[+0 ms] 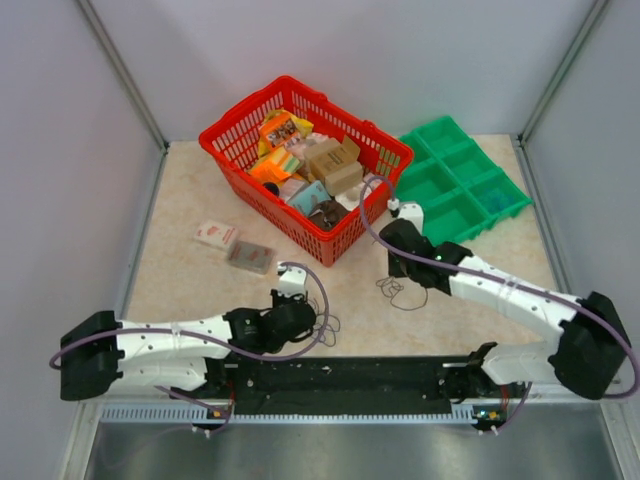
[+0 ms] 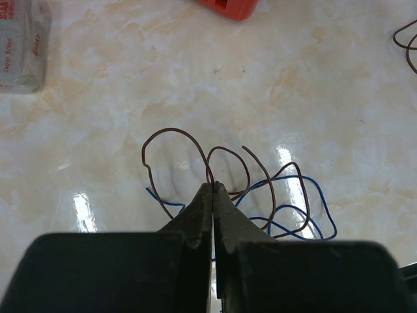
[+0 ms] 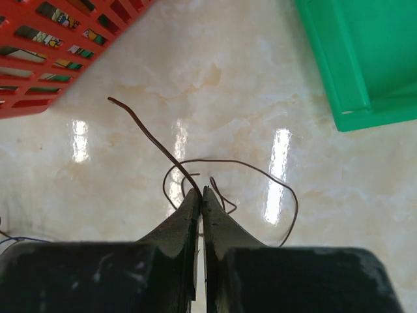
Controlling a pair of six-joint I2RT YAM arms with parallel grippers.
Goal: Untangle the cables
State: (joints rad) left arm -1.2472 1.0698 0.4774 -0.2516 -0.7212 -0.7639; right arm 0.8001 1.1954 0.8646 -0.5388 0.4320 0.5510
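Observation:
My right gripper, which holds the brown wire near its loose end, should open and take the small loops (image 3: 225, 201) before carrying the wire to the green tray.
The cables are thin brown and blue wires in two small bunches. In the left wrist view, a brown wire (image 2: 176, 130) loops over a blue wire (image 2: 311, 180) on the tabletop. My left gripper (image 2: 213, 185) is shut, with a brown strand pinched at its tip. In the right wrist view, my right gripper (image 3: 199, 190) is shut on another brown wire (image 3: 235, 160), whose free end sticks up to the left. In the top view, the left gripper (image 1: 312, 322) sits at the near bunch (image 1: 330, 325) and the right gripper (image 1: 402, 286) at the middle bunch (image 1: 388, 290).
A red basket (image 1: 230, 140) full of packets stands at the back, with a green compartment tray (image 1: 500, 200) to its right. Two flat packets (image 1: 215, 235) (image 1: 250, 257) lie left of the basket. The black rail (image 1: 340, 375) runs along the near edge.

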